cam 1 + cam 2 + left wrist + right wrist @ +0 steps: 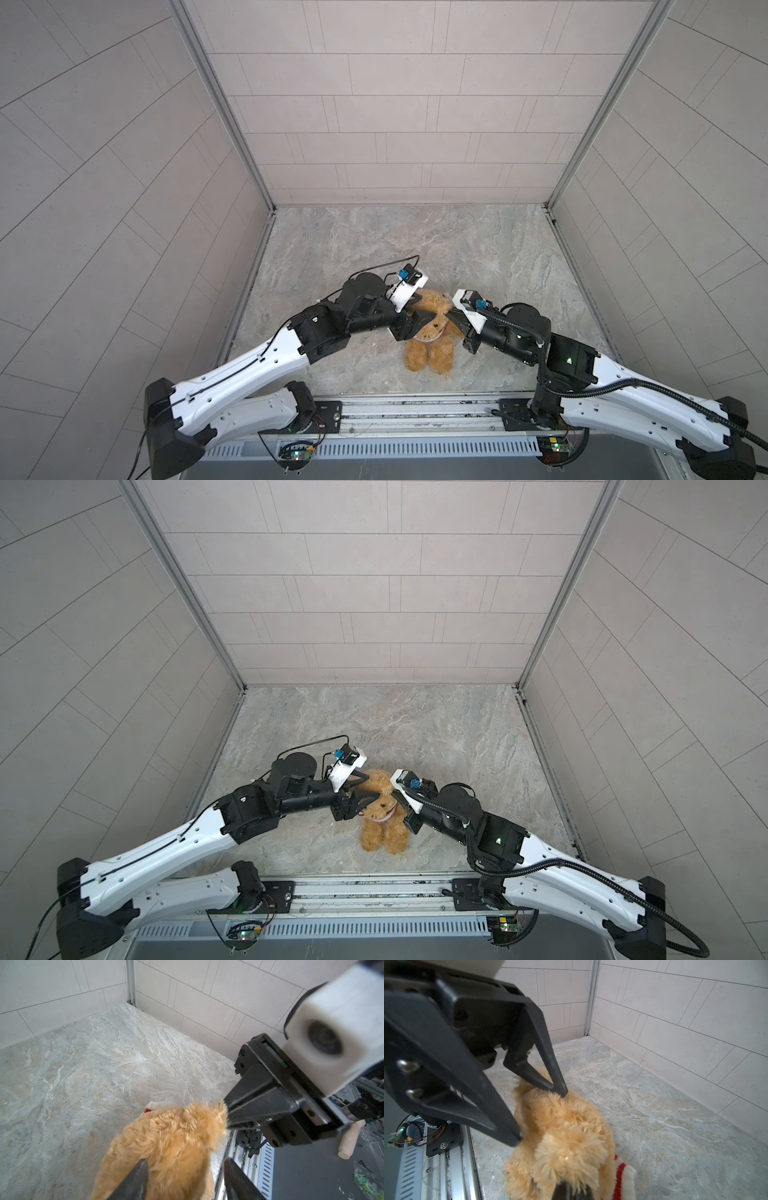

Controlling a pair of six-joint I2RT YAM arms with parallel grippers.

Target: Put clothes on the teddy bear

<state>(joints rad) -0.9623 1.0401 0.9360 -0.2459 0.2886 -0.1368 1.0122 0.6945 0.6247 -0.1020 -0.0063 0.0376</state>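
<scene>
My left gripper should pinch the bear's ear (534, 1090) while my right gripper pulls the sweater down the bear's body, because the sweater sits bunched at its neck.
The teddy bear (432, 336) (384, 820), fluffy and golden-brown, sits near the front middle of the marbled floor with its legs toward the rail. My left gripper (426, 308) (372, 787) is open, its fingers (141, 1169) astride the bear's fur (166, 1142). My right gripper (449, 318) (571, 1188) is shut, pinching a tuft of the bear's fur (571, 1126). The same shut gripper (227, 1111) shows in the left wrist view, and the open left gripper (539, 1116) in the right wrist view. A bit of red-and-white striped sweater (623, 1176) (158, 1105) peeks out behind the bear.
Tiled walls close the floor on three sides. A metal rail (415, 411) runs along the front edge, just below the bear's feet. A pale wooden dowel (351, 1140) lies beyond the rail. Open marbled floor (415, 241) stretches behind the bear.
</scene>
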